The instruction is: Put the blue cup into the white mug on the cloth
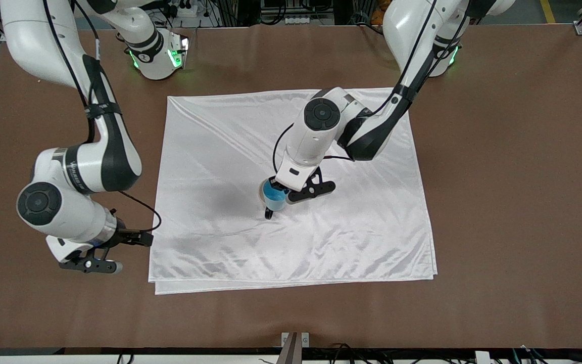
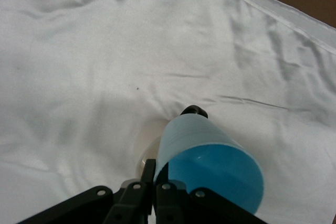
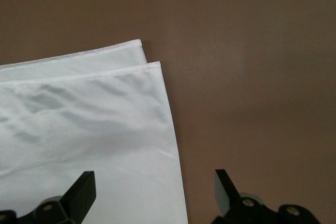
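Note:
I should let go of the blue cup, now tilted at the mug's mouth, with my left gripper down inside the white mug with the black handle (image 1: 272, 195) (image 2: 173, 177), in the middle of the cloth.
The blue cup (image 1: 274, 198) is tilted at the mouth of the white mug (image 1: 262, 192), near the middle of the cloth (image 1: 361, 227). My left gripper (image 1: 280, 195) is shut on the cup's rim, one finger inside and one outside. In the left wrist view the blue cup (image 2: 210, 161) hides most of the white mug (image 2: 144, 148); only a strip of cream rim and the black handle (image 2: 194, 111) show. How deep the cup sits I cannot tell. My right gripper (image 1: 91, 265) waits open and empty over the bare table beside the cloth's near corner (image 3: 79, 129).
The brown table (image 1: 498, 177) surrounds the cloth on all sides. The cloth's folded double edge (image 3: 142, 61) shows in the right wrist view. A small metal bracket (image 1: 294, 339) sits at the table's edge nearest the front camera.

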`<action>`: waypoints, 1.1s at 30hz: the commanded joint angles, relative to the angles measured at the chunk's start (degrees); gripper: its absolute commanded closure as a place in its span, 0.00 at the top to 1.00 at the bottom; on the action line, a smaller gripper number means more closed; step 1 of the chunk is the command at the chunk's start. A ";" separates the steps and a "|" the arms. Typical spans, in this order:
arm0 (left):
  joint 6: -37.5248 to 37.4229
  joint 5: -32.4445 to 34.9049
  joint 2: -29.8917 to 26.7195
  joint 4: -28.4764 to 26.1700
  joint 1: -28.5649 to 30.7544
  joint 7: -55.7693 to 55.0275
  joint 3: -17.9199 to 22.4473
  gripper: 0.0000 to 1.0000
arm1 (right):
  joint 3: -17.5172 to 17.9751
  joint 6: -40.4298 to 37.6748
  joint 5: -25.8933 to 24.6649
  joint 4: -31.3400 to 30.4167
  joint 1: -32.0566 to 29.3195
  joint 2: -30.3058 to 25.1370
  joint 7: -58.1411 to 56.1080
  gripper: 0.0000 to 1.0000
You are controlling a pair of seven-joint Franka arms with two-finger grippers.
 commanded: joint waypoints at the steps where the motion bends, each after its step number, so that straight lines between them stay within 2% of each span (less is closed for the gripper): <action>1: 0.75 1.34 1.33 1.81 -1.82 -2.96 0.74 0.00 | 3.10 -4.77 0.04 -2.39 -3.08 -5.20 -1.54 1.00; 9: 0.66 2.47 1.68 1.20 -3.22 -3.83 0.83 0.00 | 4.24 -7.77 0.12 -6.87 -3.97 -11.88 -1.89 1.00; 13: 0.66 3.27 1.68 0.93 -3.31 -5.15 0.83 0.00 | 4.42 -9.00 0.12 -7.23 -4.05 -14.43 -1.80 1.00; 19: 0.66 4.32 1.95 0.14 -3.31 -5.33 0.83 0.00 | 7.40 -11.20 0.12 -9.07 -5.98 -18.91 -1.10 1.00; 24: 0.66 5.03 2.48 0.14 -3.40 -5.42 0.83 0.00 | 8.90 -11.20 0.12 -12.58 -7.74 -23.40 -1.10 1.00; 30: 0.49 5.11 2.56 -0.04 -3.49 -6.91 0.83 0.00 | 9.87 -13.48 0.04 -13.47 -9.06 -26.39 -1.19 1.00; 33: 0.49 5.03 2.56 0.05 -3.58 -7.70 0.83 0.00 | 12.94 -15.15 0.04 -13.29 -12.04 -27.53 -1.36 1.00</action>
